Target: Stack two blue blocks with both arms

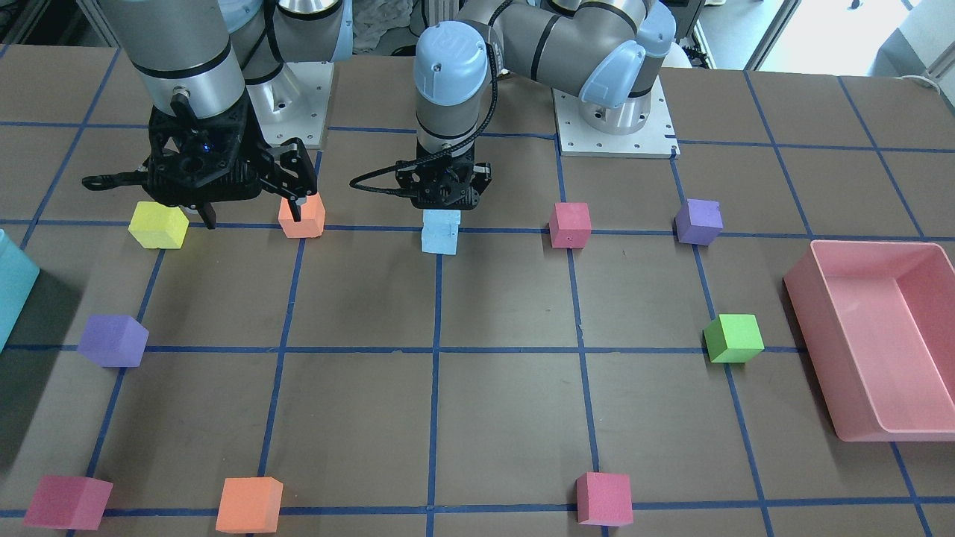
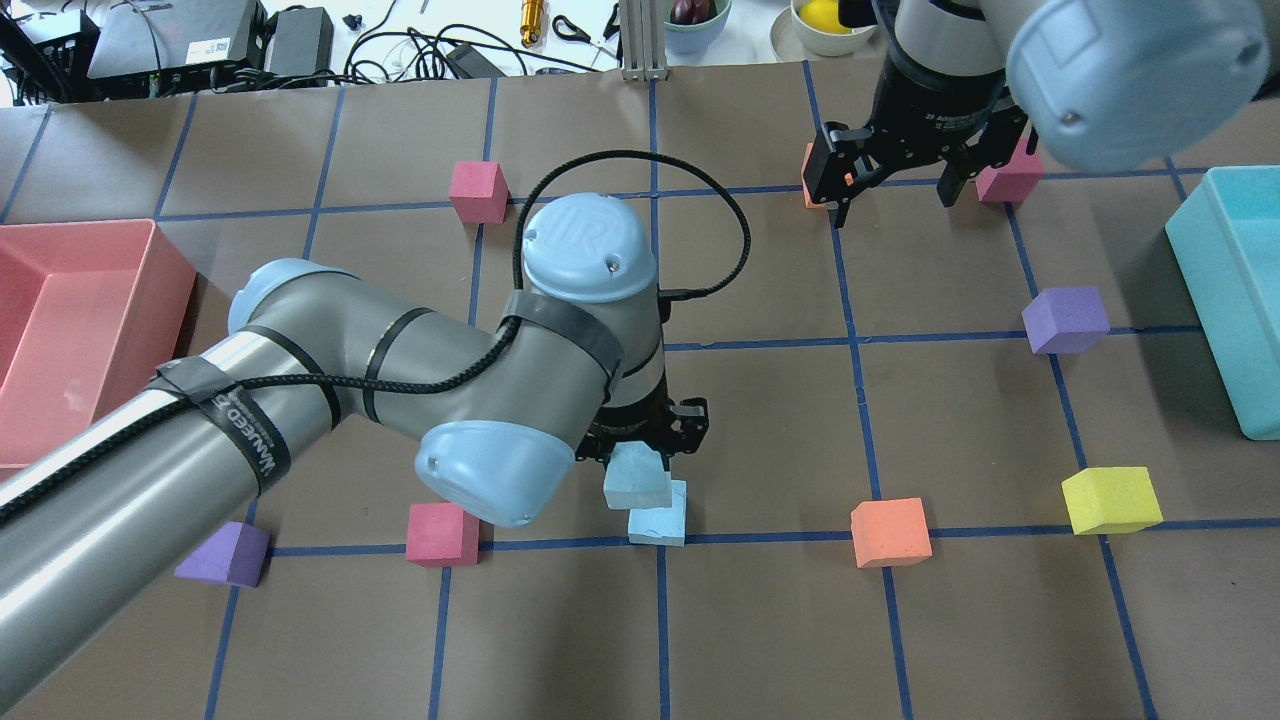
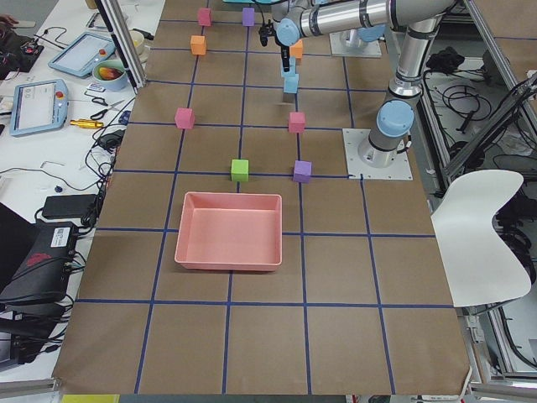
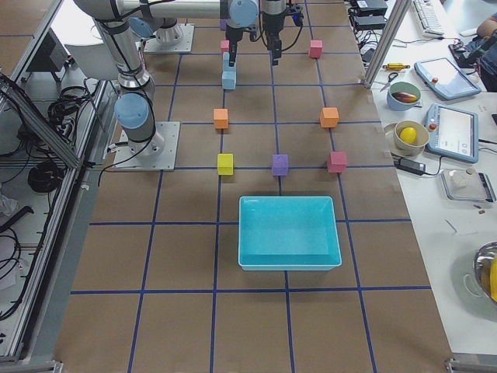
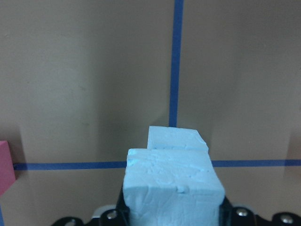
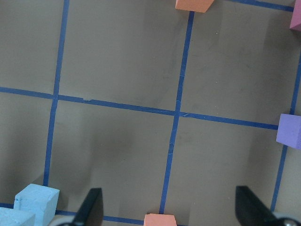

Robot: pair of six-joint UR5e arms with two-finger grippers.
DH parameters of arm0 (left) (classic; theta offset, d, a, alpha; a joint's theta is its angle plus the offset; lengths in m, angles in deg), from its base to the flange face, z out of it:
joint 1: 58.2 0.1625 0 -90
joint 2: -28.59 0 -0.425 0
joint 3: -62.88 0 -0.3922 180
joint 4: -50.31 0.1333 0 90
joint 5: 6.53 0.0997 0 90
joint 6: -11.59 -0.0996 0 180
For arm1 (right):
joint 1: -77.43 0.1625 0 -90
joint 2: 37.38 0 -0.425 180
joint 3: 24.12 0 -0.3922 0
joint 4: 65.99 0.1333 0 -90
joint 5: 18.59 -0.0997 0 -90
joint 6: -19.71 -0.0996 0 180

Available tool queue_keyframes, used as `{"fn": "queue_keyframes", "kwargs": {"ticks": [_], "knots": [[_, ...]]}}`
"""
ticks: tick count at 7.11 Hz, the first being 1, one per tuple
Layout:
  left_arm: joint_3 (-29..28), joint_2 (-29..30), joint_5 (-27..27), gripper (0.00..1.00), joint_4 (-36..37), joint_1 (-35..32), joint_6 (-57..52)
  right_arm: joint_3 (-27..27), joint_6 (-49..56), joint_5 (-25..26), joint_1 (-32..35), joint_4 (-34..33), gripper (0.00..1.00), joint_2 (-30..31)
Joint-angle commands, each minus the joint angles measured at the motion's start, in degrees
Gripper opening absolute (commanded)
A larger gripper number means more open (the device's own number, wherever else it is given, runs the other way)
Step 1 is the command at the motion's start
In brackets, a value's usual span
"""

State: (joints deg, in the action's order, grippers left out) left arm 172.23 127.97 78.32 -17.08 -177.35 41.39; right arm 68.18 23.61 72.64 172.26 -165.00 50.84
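Note:
Next, I release the pale blue block from my left gripper on top of the second blue block (image 1: pixel 442 219) (image 5: pixel 176 162) at the tape crossing.
My left gripper (image 2: pixel 640 445) is shut on one pale blue block (image 2: pixel 636 476) and holds it on or just above the second blue block (image 2: pixel 662 522), which sits on the table at a tape crossing. The held block is offset a little from the lower one. The left wrist view shows the held block (image 5: pixel 174 188) between the fingers, with the lower block (image 5: pixel 176 138) beyond it. In the front-facing view the pair (image 1: pixel 440 231) reads as a stack under the left gripper (image 1: pixel 445 201). My right gripper (image 1: pixel 254 212) is open and empty, raised above the table away from the blocks; it also shows overhead (image 2: pixel 890 197).
An orange cube (image 1: pixel 302 216) and a yellow cube (image 1: pixel 158 225) lie near the right gripper. Pink (image 1: pixel 570 224), purple (image 1: pixel 699 221) and green (image 1: pixel 735 338) cubes lie toward the pink bin (image 1: pixel 824 335). A teal bin (image 2: pixel 1225 330) stands at the right end.

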Motion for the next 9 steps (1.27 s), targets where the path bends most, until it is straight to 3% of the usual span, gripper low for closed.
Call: {"fn": "queue_keyframes", "kwargs": {"ticks": [1,9], "knots": [[0.9,1.2,0.1,0.00,2.9,-1.1,1.0,0.9,0.0,-0.4,-0.3,-1.7,1.00,1.3],[1.9,2.0,0.8,0.00,5.4,-0.4,-2.1,1.0,0.6,-0.6,-0.4,-1.3,1.00,1.2]]}}
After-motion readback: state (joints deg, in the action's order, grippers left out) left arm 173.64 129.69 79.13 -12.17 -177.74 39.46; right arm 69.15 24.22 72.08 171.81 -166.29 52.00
